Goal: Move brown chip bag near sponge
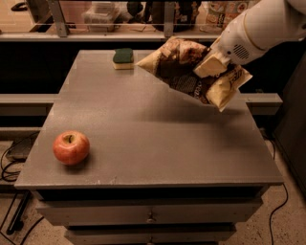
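Note:
Next, I release the brown chip bag, now hanging tilted above the table, near the table's far edge, beside the sponge (174, 65), away from the apple.
The brown chip bag (184, 72), dark brown in the middle with cream-yellow ends, hangs tilted in the air above the far right part of the grey table (143, 139). My gripper (209, 63) comes in from the upper right on a white arm and is shut on the bag's upper right part. The sponge (123, 58), dark green on top with a yellow base, lies flat near the table's far edge, a little left of the bag's left tip and apart from it.
A red apple (71, 147) sits near the table's front left corner. A shelf with containers (103, 14) runs behind the table. Drawers (150, 215) are below the tabletop. Cables (9, 162) lie on the floor at left.

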`<state>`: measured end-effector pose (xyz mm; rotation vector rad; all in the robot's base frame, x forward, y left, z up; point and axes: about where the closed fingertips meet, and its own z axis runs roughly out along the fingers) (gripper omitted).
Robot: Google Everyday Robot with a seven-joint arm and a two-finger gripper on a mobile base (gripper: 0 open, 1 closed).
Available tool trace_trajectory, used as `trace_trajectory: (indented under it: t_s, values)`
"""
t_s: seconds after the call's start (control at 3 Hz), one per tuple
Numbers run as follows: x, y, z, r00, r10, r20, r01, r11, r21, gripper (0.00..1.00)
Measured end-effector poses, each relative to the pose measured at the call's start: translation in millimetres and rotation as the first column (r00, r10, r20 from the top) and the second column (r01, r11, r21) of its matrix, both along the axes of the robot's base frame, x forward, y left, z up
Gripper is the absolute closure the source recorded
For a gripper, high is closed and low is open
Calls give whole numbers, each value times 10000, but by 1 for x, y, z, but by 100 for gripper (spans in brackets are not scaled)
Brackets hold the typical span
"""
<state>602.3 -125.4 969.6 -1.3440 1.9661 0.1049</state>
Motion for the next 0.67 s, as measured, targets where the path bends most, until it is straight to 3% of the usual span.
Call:
trace_trajectory:
  t_s: [0.33,0.67]
  values:
    - [43,-1,-6,9900,-1367,344,1341,9887,670,100]
    - [94,-6,-11,9579,-2792,663,2700,9552,1216,100]
